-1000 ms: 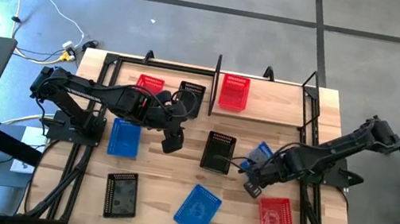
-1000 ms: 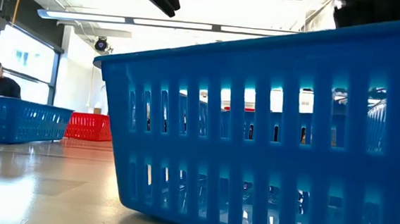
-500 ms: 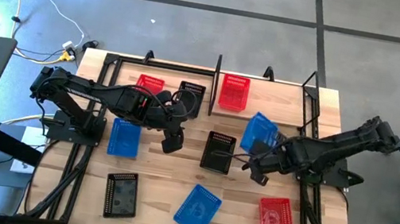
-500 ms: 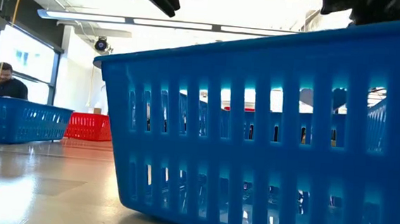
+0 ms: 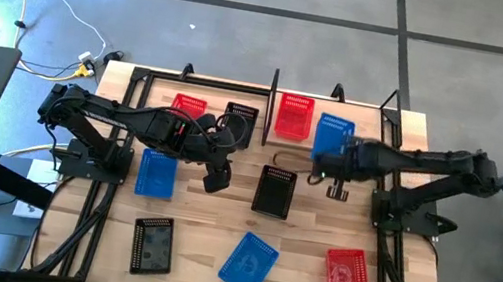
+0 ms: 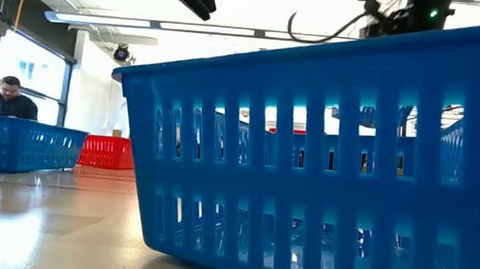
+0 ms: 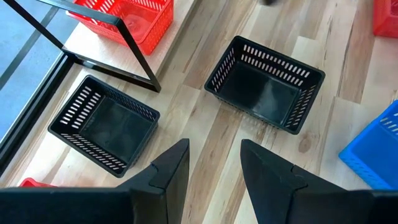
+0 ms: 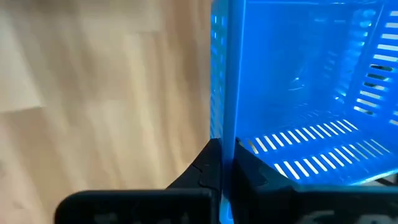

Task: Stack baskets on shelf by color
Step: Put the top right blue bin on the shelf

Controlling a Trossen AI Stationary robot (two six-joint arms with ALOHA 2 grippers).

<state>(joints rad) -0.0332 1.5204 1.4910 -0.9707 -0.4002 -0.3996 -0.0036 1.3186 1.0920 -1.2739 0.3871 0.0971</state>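
Note:
The robot's right gripper needs to release the blue basket close beside the red basket on the shelf's wooden bottom (image 5: 326,122).
My right gripper (image 5: 322,159) is shut on a blue basket (image 5: 334,137) over the shelf's wooden floor (image 5: 368,137), just right of a red basket (image 5: 294,115) that stands on that floor. My left gripper (image 5: 215,178) hangs open over the table's middle; in its wrist view the open fingers (image 7: 214,168) point at two black baskets (image 7: 264,90) (image 7: 102,127). Other baskets stand on the table: red (image 5: 189,105), blue (image 5: 155,172), black (image 5: 152,244), blue (image 5: 248,263), red (image 5: 349,276). In the low view the near blue basket (image 6: 323,157) fills most of the picture. My right gripper pinches one wall of the blue basket (image 8: 222,112), at the basket's near end (image 5: 327,154), with one finger inside and one outside. The fingers (image 8: 208,163) reach down over the rim. Whether the basket's bottom touches the shelf floor, I cannot tell.
The shelf's black posts (image 5: 271,104) (image 5: 394,123) stand on either side of the shelf floor. The black basket (image 5: 274,190) sits between the two grippers. Black arm-mount frames run along the table's left and right sides. A person sits far off in the room (image 6: 5,97).
My right gripper has carried the blue basket from the table's right middle toward the far edge, up over the shelf floor beside the red basket. The arm has swung and stretched out leftward, and the basket has turned square with the shelf.

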